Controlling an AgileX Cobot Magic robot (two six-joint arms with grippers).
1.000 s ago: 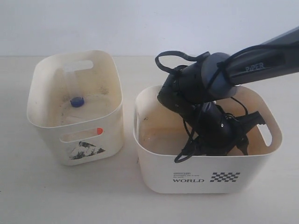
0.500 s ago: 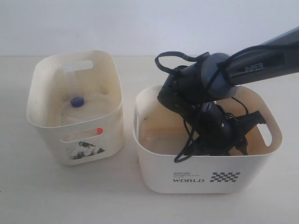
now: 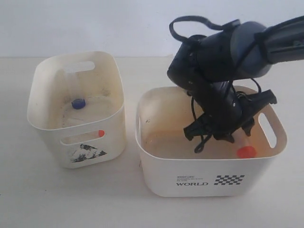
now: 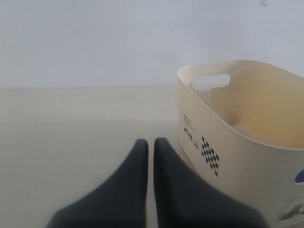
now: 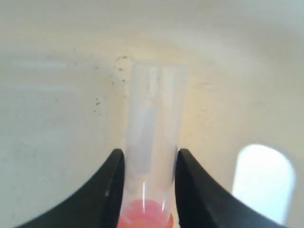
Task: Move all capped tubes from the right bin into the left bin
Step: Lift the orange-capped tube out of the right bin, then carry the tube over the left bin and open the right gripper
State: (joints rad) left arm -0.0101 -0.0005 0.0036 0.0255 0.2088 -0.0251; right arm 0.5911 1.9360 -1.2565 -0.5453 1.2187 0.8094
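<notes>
The robot's right gripper should release the orange-red capped tube against the blue cap inside the narrower bin [image 3: 86,101].
My right gripper [image 3: 236,140] hangs inside the wide right bin [image 3: 156,176] marked "WORLD", shut on a clear capped tube whose orange-red cap [image 3: 246,152] shows just above the bin's front wall. In the right wrist view the tube [image 5: 154,114] stands between the two fingers of the right gripper [image 5: 148,154], cap [image 5: 145,214] at the lower edge of the picture. The narrower left bin [image 3: 45,130] holds a blue-capped tube [image 3: 78,103]; an orange-red cap [image 3: 100,133] shows through its front slot. My left gripper [image 4: 150,141] is shut and empty over the table, beside the left bin [image 4: 223,152].
The two bins stand side by side with a narrow gap between them. The right arm's dark links and loose cables [image 3: 199,137] fill the space above the right bin. A slot handle [image 5: 263,180] of the right bin lies close to the right gripper.
The right arm has risen inside the right bin, lifting the gripper. The tube's orange-red cap, hidden before, now shows at the bin's front right.
</notes>
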